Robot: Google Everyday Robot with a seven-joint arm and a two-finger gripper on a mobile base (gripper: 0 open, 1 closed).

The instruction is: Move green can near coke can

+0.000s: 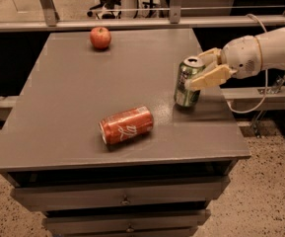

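Next, my gripper puts the green can down on the grey table just off the coke can's closest end [169,119].
The green can [185,89] stands upright near the right edge of the grey table [68,93], its silver top showing. My gripper [196,70] reaches in from the right and is shut on the can's upper part, with one pale finger in front and one behind. The coke can [126,126] lies on its side near the table's front, to the left of the green can and closer to the camera. A clear gap of table separates the two cans.
A red apple [100,37] sits near the table's back edge, left of centre. The table's right edge runs close beside the green can. Drawers [124,199] are below the front edge. A rail and a cable lie behind and to the right.
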